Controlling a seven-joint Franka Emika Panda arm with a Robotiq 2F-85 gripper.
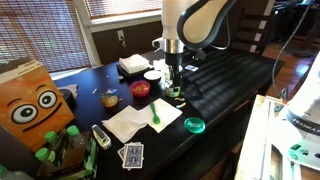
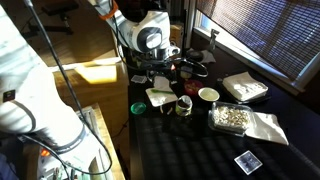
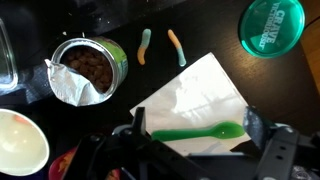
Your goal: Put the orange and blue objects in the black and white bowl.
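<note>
Next, my gripper moves to the worm-shaped piece that is nearer the green round lid, and then closes on that piece's bluish end (image 1: 180,104) (image 3: 181,61).
In the wrist view, two small worm-shaped pieces lie on the dark table: both part orange and part bluish. The bowl with the pale white rim (image 3: 20,145) is at the lower left, and it shows in both exterior views (image 1: 153,75) (image 2: 208,95). My gripper (image 3: 195,128) is open and holds nothing. It hangs over a white napkin (image 3: 200,95) with a green spoon (image 3: 195,131) lying between the fingers. The gripper also shows in both exterior views (image 1: 172,88) (image 2: 160,85).
An open green can (image 3: 85,68) with a peeled lid stands beside the worms. A green round lid (image 3: 272,25) lies at the upper right. A red bowl (image 1: 140,88), playing cards (image 1: 131,154) and an orange box with eyes (image 1: 35,100) are on the table.
</note>
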